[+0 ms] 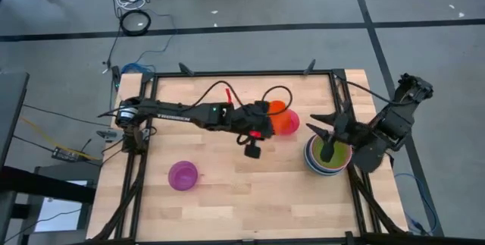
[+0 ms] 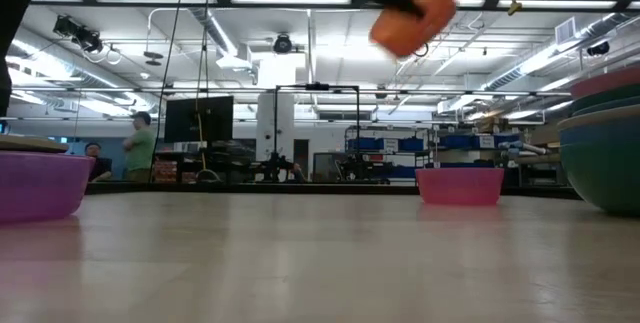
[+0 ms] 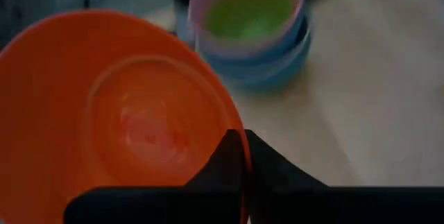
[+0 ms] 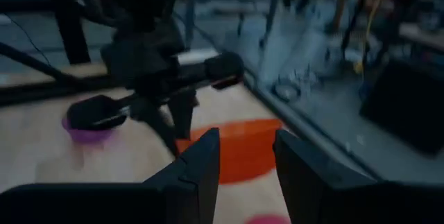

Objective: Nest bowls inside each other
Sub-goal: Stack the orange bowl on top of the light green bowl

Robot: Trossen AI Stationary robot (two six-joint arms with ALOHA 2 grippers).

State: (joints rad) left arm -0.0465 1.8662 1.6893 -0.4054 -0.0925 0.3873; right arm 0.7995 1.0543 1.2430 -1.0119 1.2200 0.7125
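Observation:
My left gripper will release the orange bowl inside the lime bowl of the nested stack [image 1: 327,152] [image 3: 251,12].
My left gripper [image 1: 270,124] [image 3: 243,156] is shut on an orange bowl [image 1: 285,119] [image 2: 412,13], held high over the middle of the table. Below it a pink bowl [image 2: 460,185] [image 1: 296,127] stands on its base. A magenta bowl [image 1: 183,175] [image 2: 40,185] rests upright near the front left. At the right, a stack of nested bowls [image 1: 328,156] [image 3: 251,30] has a lime one innermost inside blue ones. My right gripper [image 1: 323,129] [image 4: 246,161] hovers open beside the stack with nothing between its fingers. My left gripper pinches the orange bowl's rim [image 3: 234,135], one finger [image 3: 220,163] inside the bowl and the other [image 3: 281,172] outside it. The fingers come from the table's left, slanting down. The bowl is lifted clear of the table and tilted.
Black frame rails [image 1: 227,74] run along the table's far, left and right edges. Bare wood [image 1: 258,192] lies between the magenta bowl and the stack. People stand in the room far beyond the table [image 2: 140,143].

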